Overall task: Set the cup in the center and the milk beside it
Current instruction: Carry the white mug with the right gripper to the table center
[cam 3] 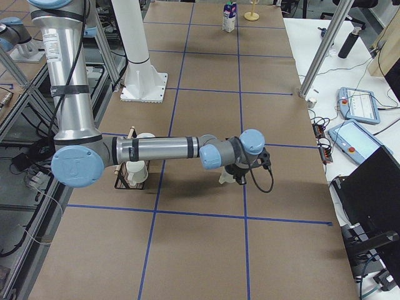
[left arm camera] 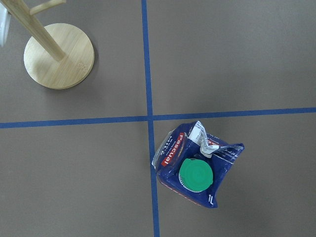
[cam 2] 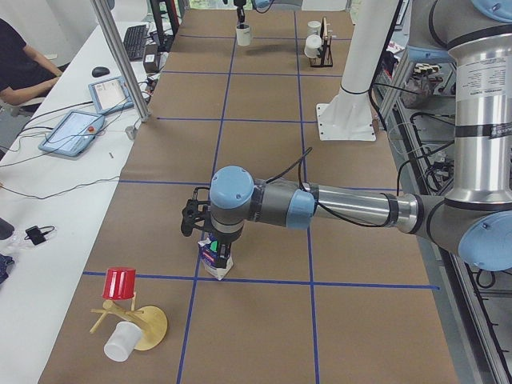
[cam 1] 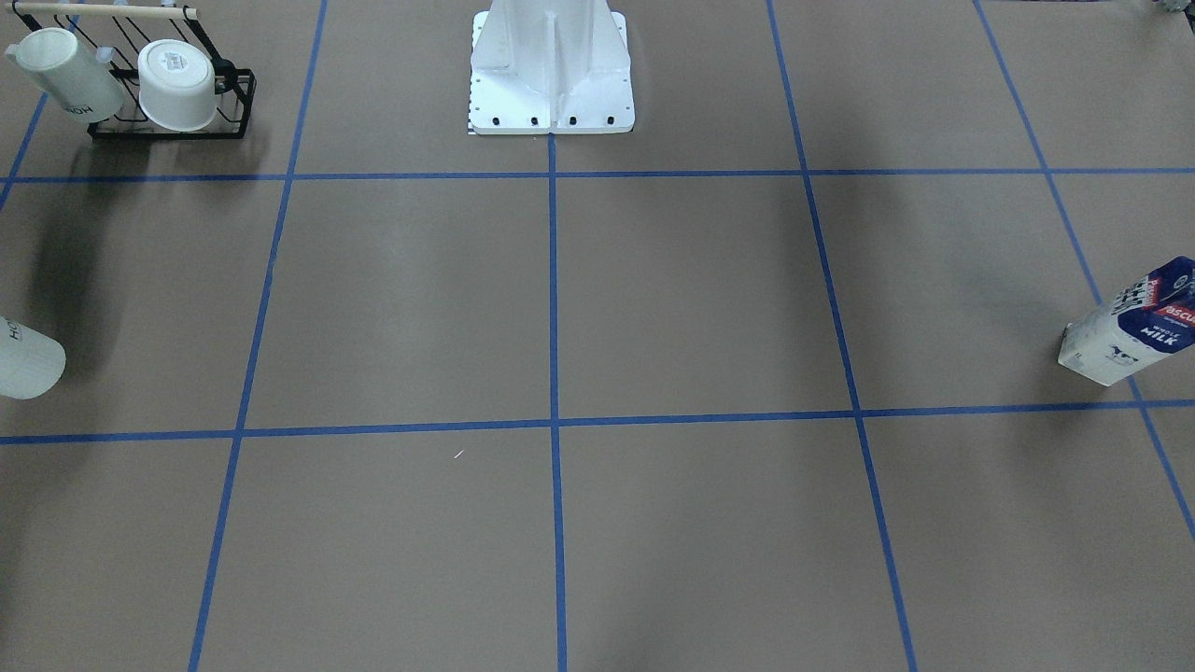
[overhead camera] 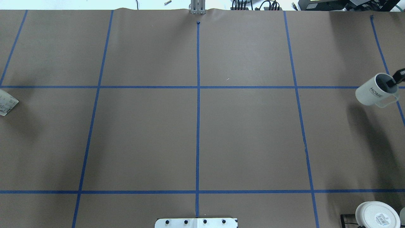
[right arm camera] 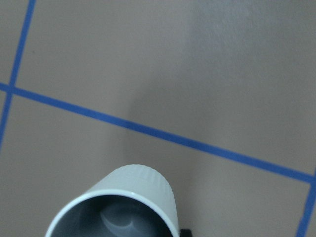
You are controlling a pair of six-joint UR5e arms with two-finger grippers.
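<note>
The robot's right gripper should set the cup down on the robot base side of the center crossing (cam 1: 544,399), close against the blue tape.
The cup (overhead camera: 375,91), a white mug with a dark grey inside, a loop handle and "HOME" lettering, is at the table's right end, also in the front view (cam 1: 26,359) and right wrist view (right arm camera: 118,207). My right gripper (overhead camera: 392,83) has one finger inside it against the wall, shut on its rim. The milk (left arm camera: 197,173), a white and blue carton with a green cap, stands upright at the left end beside a tape crossing (cam 1: 1125,327). My left gripper (cam 2: 210,236) hovers right over it; I cannot tell its state. The center crossing (overhead camera: 198,87) is bare.
A black wire rack (cam 1: 233,103) near the cup holds another lettered mug (cam 1: 65,75) and a wider plain mug (cam 1: 177,84). A wooden stand (left arm camera: 59,55) with a red cup (cam 2: 120,282) is close to the milk. The white robot base (cam 1: 551,75) is behind the middle.
</note>
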